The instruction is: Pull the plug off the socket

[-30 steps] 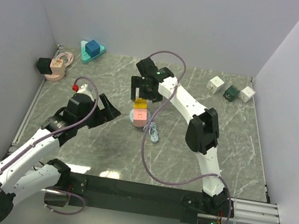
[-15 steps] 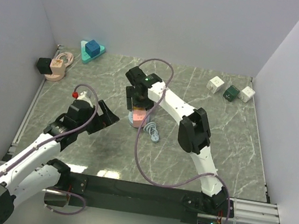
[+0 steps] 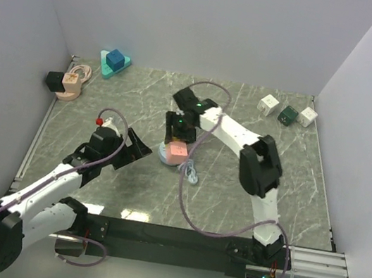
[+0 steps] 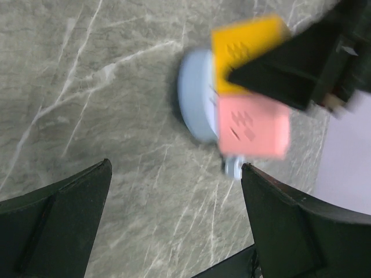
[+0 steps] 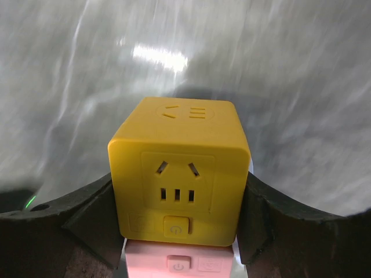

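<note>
My right gripper has the yellow cube, still joined to the round light-blue socket. It will let go of the cube in front of the white cube nearer the table's middle (image 3: 265,118).
A yellow cube plug (image 5: 179,168) sits beside a pink cube plug (image 5: 179,263); both are joined to a pale blue round socket (image 4: 196,95). My right gripper (image 5: 179,180) is shut on the yellow cube, one dark finger (image 5: 87,217) pressed to each side. From above, that gripper (image 3: 178,135) covers most of the yellow cube and the pink cube (image 3: 174,153) shows below it. My left gripper (image 4: 175,168) is open and holds nothing. It hangs just left of the socket (image 3: 136,148), with the pink cube (image 4: 252,124) and yellow cube (image 4: 246,49) ahead of its fingers.
A pale cable coil (image 3: 190,166) lies right of the socket. A teal triangular tray with a blue block (image 3: 114,63) and a pink holder with a black cube (image 3: 65,82) stand at the back left. Three small cubes (image 3: 288,113) sit at the back right.
My right gripper came down over the yellow cube and its jaws closed in on the cube's sides. The left gripper moved down, still open.
</note>
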You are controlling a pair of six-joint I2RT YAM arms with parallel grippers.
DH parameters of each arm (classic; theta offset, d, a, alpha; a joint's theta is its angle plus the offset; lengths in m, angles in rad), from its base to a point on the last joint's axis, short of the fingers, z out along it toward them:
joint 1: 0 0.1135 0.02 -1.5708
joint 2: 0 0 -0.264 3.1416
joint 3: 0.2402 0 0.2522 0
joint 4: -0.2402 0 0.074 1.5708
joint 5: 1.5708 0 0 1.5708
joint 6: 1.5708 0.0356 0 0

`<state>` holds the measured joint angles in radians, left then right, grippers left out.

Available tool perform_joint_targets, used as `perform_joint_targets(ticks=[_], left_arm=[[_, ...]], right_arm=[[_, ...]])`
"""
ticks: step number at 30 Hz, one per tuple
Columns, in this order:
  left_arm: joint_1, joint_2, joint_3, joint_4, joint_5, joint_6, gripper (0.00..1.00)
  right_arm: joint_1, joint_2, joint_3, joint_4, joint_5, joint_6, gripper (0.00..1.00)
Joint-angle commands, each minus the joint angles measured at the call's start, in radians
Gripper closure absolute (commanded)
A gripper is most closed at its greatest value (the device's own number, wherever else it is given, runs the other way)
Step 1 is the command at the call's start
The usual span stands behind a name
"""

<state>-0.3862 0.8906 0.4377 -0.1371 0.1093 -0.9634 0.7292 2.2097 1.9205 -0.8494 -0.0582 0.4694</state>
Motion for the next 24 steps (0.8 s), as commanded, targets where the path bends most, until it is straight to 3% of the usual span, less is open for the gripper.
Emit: perform_joint_targets(ticks=[1, 4, 10, 18, 24], left_arm=[[0.003, 0.071, -0.007, 0.129, 0.046, 0.003, 0.01], [0.000, 0.144, 0.007, 0.211, 0.062, 0.009, 0.01], [-0.028, 0.295, 0.091, 0.258, 0.075, 0.023, 0.01], [-0.102, 0.245, 0.067, 0.338, 0.043, -0.034, 0.03], [-0.120, 0.314, 0.053, 0.352, 0.092, -0.003, 0.21]], right_arm=[[-0.065, -0.255, -0.179, 0.242, -0.375, 0.104, 1.00], [-0.073, -0.314, -0.309, 0.322, -0.465, 0.170, 1.00], [-0.065, -0.387, -0.446, 0.441, -0.462, 0.221, 1.00], [-0.065, -0.397, -0.463, 0.458, -0.451, 0.215, 1.00], [-0.065, -0.401, -0.494, 0.539, -0.518, 0.278, 1.00]])
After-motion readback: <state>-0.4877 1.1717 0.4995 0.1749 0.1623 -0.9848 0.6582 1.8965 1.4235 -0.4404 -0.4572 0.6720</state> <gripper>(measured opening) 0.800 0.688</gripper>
